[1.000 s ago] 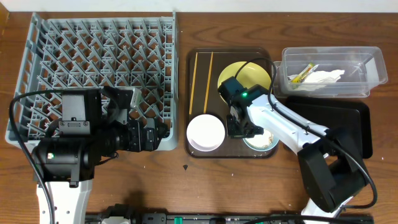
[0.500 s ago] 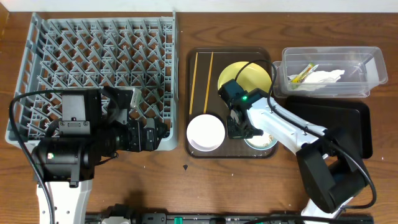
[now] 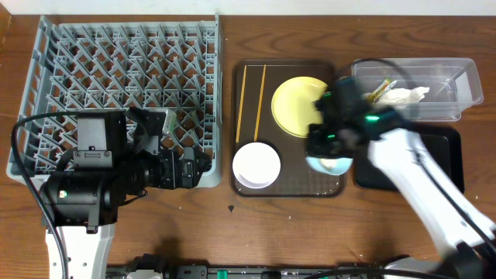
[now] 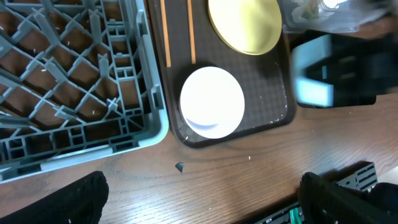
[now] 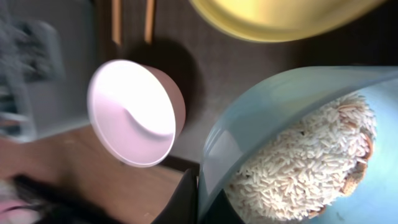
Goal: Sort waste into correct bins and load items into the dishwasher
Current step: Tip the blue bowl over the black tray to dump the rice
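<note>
I should use my right gripper to tip the rice out of the light blue bowl into the black tray next; it's too early to set the bowl down on the brown serving tray [image 3: 313, 165].
My right gripper [image 3: 320, 145] is shut on the rim of the light blue bowl [image 3: 331, 163], which holds pale rice scraps [image 5: 305, 158]. It holds the bowl at the right end of the brown serving tray [image 3: 288, 167]. The yellow plate [image 3: 298, 105], the white bowl [image 3: 256, 164] and two chopsticks [image 3: 242, 101] are on that tray. The clear tub [image 3: 457, 85] holds the green-yellow wrapper [image 3: 377, 92] and the white napkin [image 3: 404, 95]. The black tray [image 3: 446, 143] lies below the tub. My left gripper [image 4: 202, 199] is open and empty over the table by the grey dish rack [image 3: 116, 85].
A small dark crumb [image 3: 231, 208] lies on the wooden table in front of the serving tray. The dish rack's front right corner [image 4: 155, 127] is close to the serving tray's left edge.
My right arm has swung to the right with the light blue bowl in its grip, uncovering the yellow plate; the bowl has shifted slightly up and right. The left arm has not moved.
</note>
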Motion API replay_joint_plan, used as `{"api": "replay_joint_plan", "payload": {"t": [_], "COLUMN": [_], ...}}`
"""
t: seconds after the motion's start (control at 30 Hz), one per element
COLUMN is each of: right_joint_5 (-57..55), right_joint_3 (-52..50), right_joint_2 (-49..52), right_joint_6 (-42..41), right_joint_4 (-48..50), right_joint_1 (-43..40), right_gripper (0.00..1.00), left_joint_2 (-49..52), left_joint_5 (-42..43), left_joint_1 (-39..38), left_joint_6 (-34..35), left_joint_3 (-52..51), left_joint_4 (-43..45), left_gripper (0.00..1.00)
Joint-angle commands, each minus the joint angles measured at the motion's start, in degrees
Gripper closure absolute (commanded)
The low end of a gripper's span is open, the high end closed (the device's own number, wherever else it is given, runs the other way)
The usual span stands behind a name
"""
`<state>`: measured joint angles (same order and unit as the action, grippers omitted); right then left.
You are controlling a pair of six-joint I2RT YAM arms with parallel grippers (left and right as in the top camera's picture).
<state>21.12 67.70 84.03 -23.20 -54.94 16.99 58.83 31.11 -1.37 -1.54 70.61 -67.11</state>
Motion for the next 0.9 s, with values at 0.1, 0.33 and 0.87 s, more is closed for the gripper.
{"api": "replay_joint_plan", "payload": {"t": [0.1,0.33,0.87], "right_joint_5": [14.9,35.4,64.7], "right_joint_3": [0.0,-4.7,-17.6], "right_joint_2": [-4.0,0.3,7.0], "right_joint_6": [14.2,22.8,36.0], "right_joint_4": [-5.5,-0.1,17.8], "right_joint_1": [-17.9,-33.5,-46.4], "right_gripper": [0.99,0.99,0.99], "left_joint_2": [0.0,0.0,0.0], "left_joint_5": [-0.3,-0.3,-0.3], "left_joint_1": [-0.2,-0.2,-0.2], "left_joint_6": [-0.4,-0.4,-0.4], "left_joint_3": [0.7,0.7,0.7], "left_joint_4": [-0.1,-0.1,-0.1], "left_gripper": [0.02,0.02,0.02]}}
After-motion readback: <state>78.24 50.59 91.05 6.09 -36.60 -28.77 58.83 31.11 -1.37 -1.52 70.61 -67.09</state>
